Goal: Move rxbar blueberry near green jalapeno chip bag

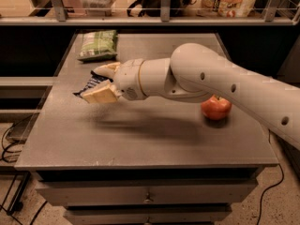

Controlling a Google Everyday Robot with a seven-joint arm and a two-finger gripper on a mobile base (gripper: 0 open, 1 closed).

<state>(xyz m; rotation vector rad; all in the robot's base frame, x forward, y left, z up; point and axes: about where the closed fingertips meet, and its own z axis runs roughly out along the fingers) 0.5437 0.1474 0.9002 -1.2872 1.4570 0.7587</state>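
I should use my gripper to set the rxbar blueberry down next to the green jalapeno chip bag [121, 59], on the side of it that is toward the red apple.
My gripper [97, 82] is over the left middle of the grey table [140, 139], at the end of my white arm that reaches in from the right. It is shut on the rxbar blueberry [89, 85], a dark navy bar with white text that sticks out to the left between the cream fingers [100, 94] and is held above the tabletop. The green jalapeno chip bag [98, 45], green and white and puffy, lies at the table's back left corner, a short way behind the gripper.
A red apple [216, 108] sits on the table's right side, just under my forearm. A shelf with a rail and packaged goods [228, 0] runs behind the table. Drawers [147, 196] are below the front edge. Cables lie on the floor at left.
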